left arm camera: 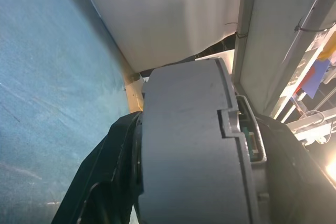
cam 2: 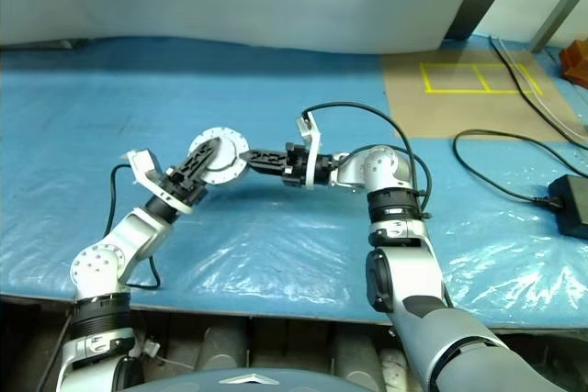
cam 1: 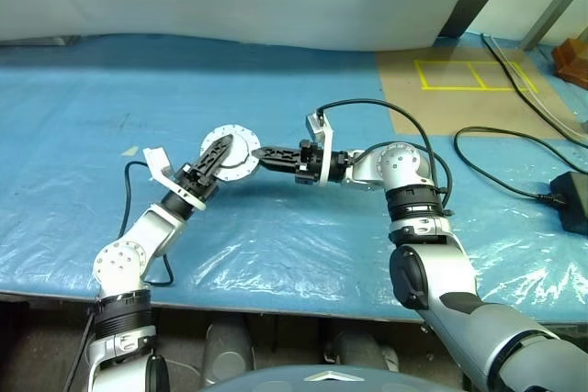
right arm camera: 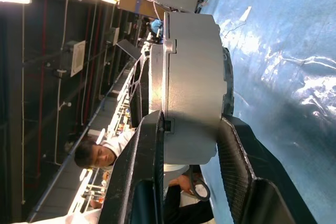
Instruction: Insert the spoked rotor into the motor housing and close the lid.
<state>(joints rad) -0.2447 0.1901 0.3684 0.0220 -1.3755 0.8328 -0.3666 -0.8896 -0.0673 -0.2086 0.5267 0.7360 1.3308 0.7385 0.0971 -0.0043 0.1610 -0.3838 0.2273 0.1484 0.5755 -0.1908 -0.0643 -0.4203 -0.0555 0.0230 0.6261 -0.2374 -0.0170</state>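
Next, I let go of the motor housing, now held flat side up by my left gripper alone, with my left gripper on the blue table (cam 1: 138, 152) by the small pale patch.
A round grey-silver motor housing (cam 1: 241, 155) hangs above the blue table, held flat side up by my left gripper alone. My left gripper (cam 1: 223, 146) comes from the lower left, shut on it, with one black finger lying across its bolt-holed face. From the right, my right gripper (cam 1: 258, 153) reaches in level, and its fingers (right arm camera: 149, 171) are opening at the housing (right arm camera: 191, 77)'s rim, not gripping it. A seam runs round the housing's side (left arm camera: 189, 145); I cannot tell whether one part is the lid. The spoked rotor is hidden.
Wrinkled clear plastic (cam 1: 276, 254) covers the blue table near its front edge. A brown board with yellow tape (cam 1: 459, 80) lies at the back right. Black cables and a power adapter (cam 1: 570, 199) lie at the far right. A person (right arm camera: 97, 153) shows in the right wrist view.
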